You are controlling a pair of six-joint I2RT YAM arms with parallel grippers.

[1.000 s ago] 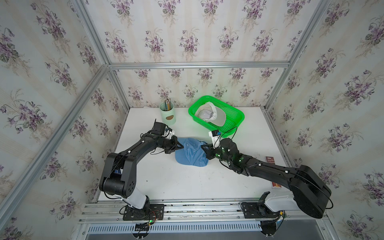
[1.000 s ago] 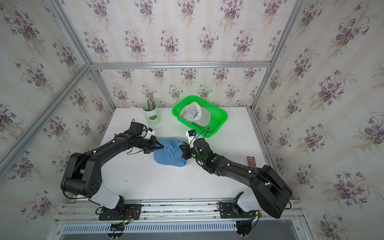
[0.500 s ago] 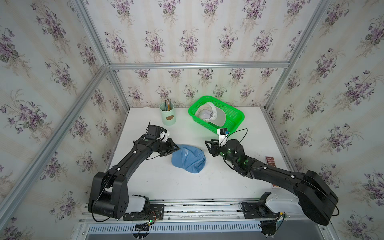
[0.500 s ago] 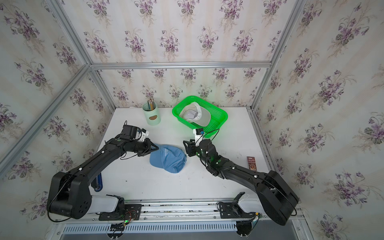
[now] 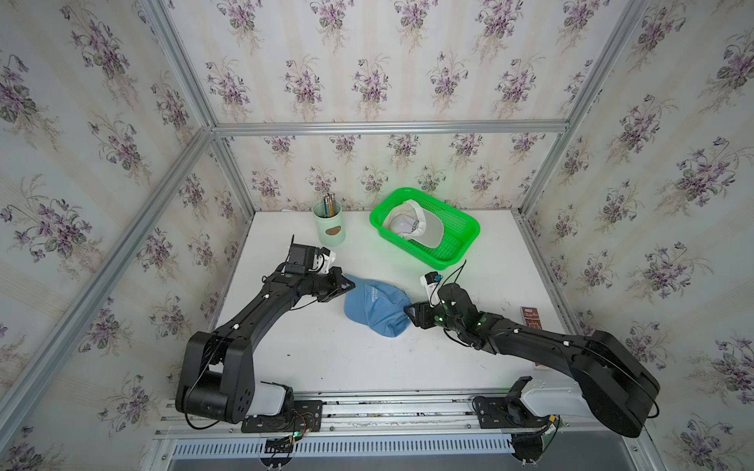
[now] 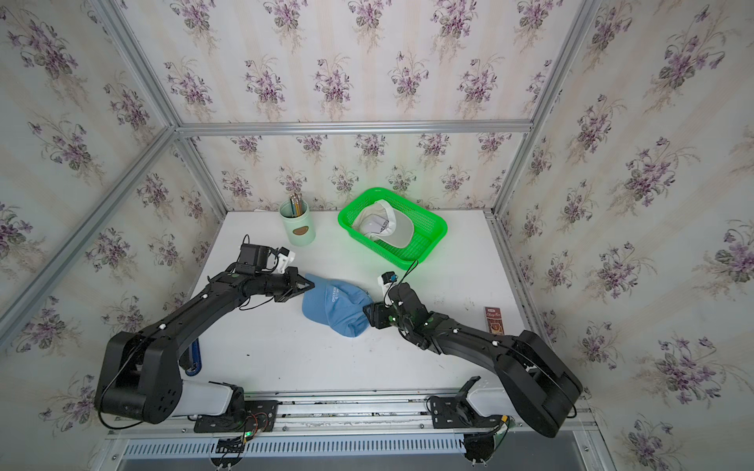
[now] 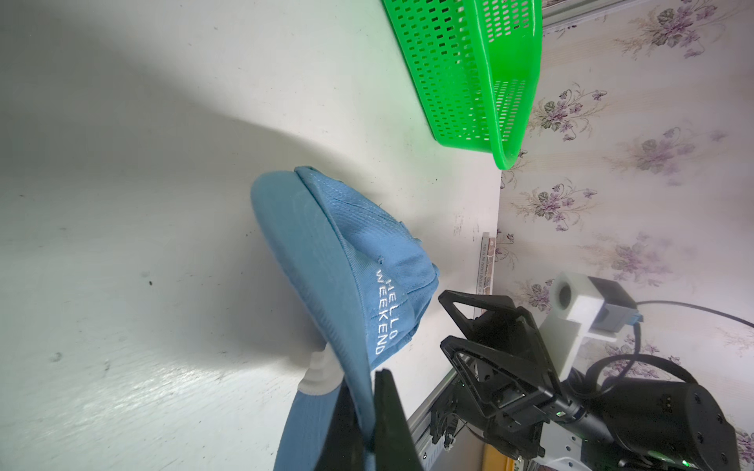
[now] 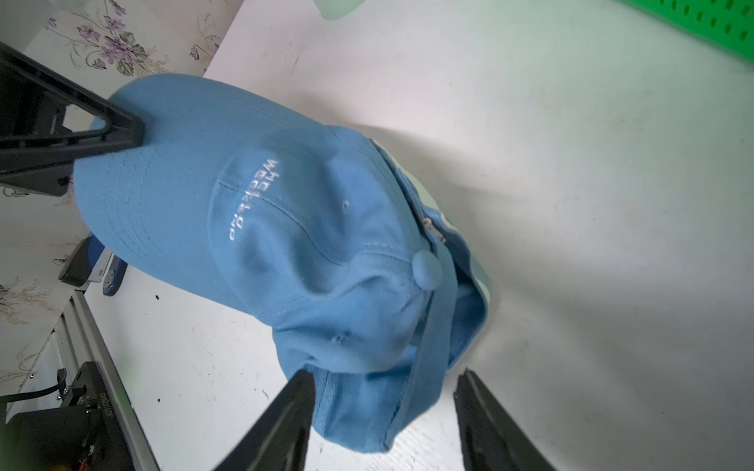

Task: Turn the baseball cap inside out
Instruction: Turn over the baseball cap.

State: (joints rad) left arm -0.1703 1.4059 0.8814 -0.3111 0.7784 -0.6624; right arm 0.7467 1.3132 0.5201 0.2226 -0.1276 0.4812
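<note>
Next, I lift the cap with my left gripper before my right gripper takes the strap [image 8: 443,270] near its clasp, because the cap's crumpled back hangs low by my open right gripper.
The blue baseball cap [image 5: 377,306] [image 6: 334,304] lies crown up mid-table, white lettering on its front. My left gripper [image 5: 350,286] [image 6: 310,285] is shut on the edge of the brim; in the left wrist view the brim [image 7: 326,253] runs between the closed left gripper [image 7: 367,391]. My right gripper [image 5: 409,312] [image 6: 367,313] is open at the back of the cap. In the right wrist view the right gripper [image 8: 385,375] straddles the crumpled rear edge and strap of the cap [image 8: 265,204] without pinching it.
A green basket [image 5: 461,244] with a white cap inside stands at the back. A pale green cup of pencils [image 5: 329,230] is to its left. A small brown packet [image 5: 530,318] lies near the right edge, and a blue object [image 6: 196,354] by the left edge.
The right gripper let go of the cap, opened, drew back and returned to its rear edge. The left gripper briefly loosened, then shut on the brim. The cap settled slightly nearer the front.
</note>
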